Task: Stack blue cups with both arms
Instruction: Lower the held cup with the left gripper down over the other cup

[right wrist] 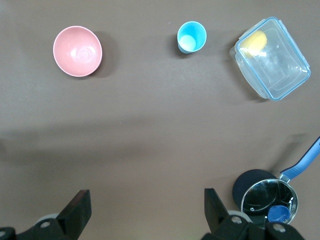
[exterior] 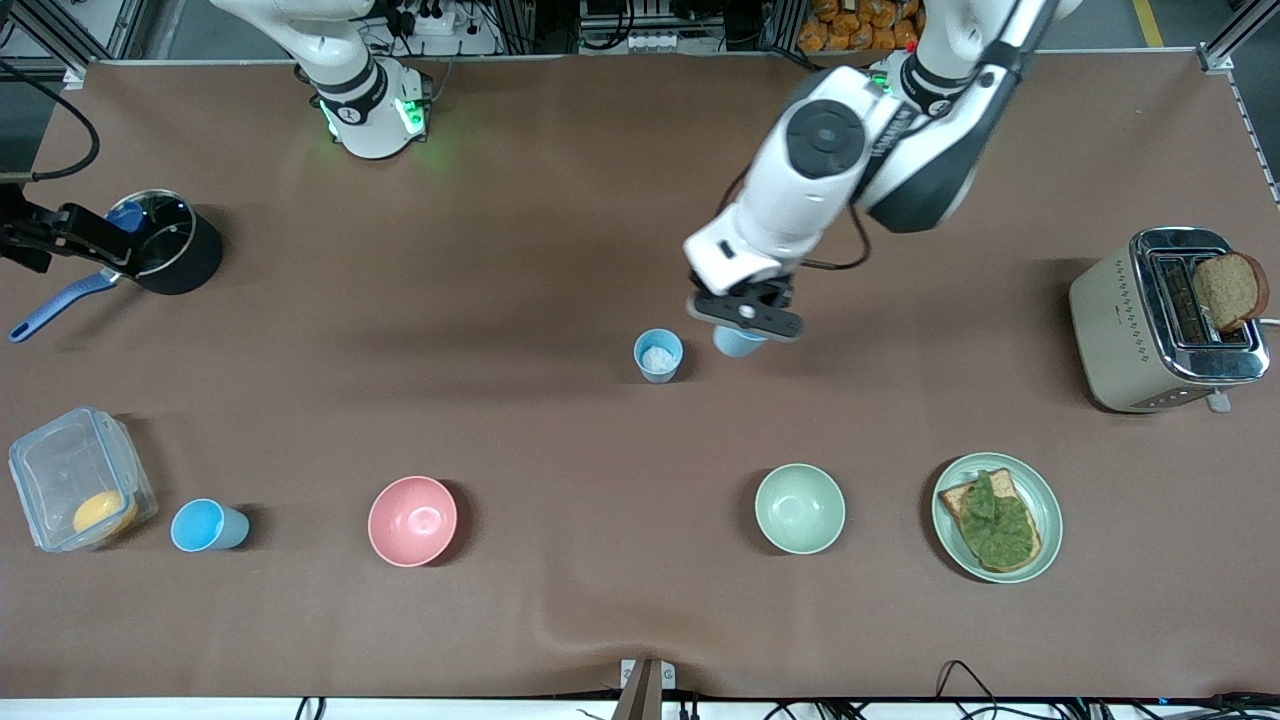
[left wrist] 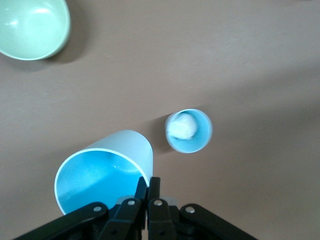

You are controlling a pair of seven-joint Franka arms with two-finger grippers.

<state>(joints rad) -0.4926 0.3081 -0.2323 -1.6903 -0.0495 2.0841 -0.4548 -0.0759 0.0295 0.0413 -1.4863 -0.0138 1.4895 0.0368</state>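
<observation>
The light-blue cup, now hanging tilted from that gripper, will be released by my left gripper inside the blue cup with the white patch (exterior: 657, 348) (left wrist: 189, 130).
My left gripper (exterior: 745, 320) is shut on the wall of a light-blue cup (exterior: 738, 343), one finger inside the rim and one outside. In the left wrist view that cup (left wrist: 105, 170) hangs tilted from the left gripper (left wrist: 148, 186). Close beside it, toward the right arm's end, a second blue cup (exterior: 658, 355) with a white patch inside (left wrist: 188, 131) stands upright on the table. A third blue cup (exterior: 205, 525) (right wrist: 191, 37) stands beside the clear container. My right gripper (right wrist: 146, 199) is open, high over bare table, holding nothing; it shows in the front view.
A pink bowl (exterior: 412, 520) and a pale green bowl (exterior: 800, 508) sit nearer the front camera. A clear lidded container (exterior: 75, 480) and a black pot (exterior: 165, 250) are at the right arm's end. A plate with toast (exterior: 997, 515) and a toaster (exterior: 1165, 320) are at the left arm's end.
</observation>
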